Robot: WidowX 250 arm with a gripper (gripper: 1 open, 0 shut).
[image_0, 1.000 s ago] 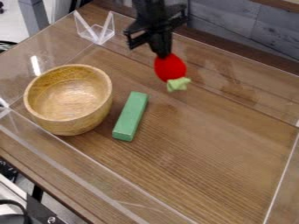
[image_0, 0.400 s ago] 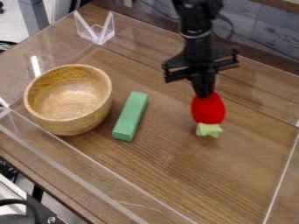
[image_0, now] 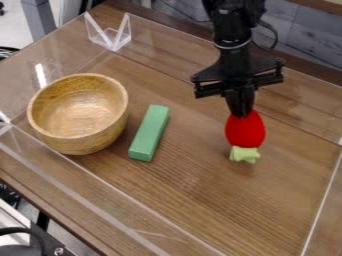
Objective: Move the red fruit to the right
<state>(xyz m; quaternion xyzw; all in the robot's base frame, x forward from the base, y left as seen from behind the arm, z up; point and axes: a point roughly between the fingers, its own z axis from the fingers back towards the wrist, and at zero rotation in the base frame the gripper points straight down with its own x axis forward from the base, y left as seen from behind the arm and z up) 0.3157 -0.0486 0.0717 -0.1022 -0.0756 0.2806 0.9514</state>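
Note:
The red fruit, now hanging low at the table, will be let go by my gripper on the bare wooden table [image_0: 257,153] between the green block and the clear wall.
The red fruit [image_0: 243,131] is a small soft, matte strawberry-like toy with a pale green leafy cap [image_0: 242,154] pointing down. It hangs from my gripper [image_0: 241,113], which comes down from above and is shut on its top. The cap is at or just above the wooden table on the right side, well to the right of the green block. The fingertips are hidden against the fruit's top.
A wooden bowl [image_0: 79,112] sits at the left. A flat green rectangular block [image_0: 150,132] lies just right of it. Clear plastic walls [image_0: 107,32] run around the table.
My gripper has carried the red fruit from the back middle of the table to the right and toward the front, and lowered it close to the surface.

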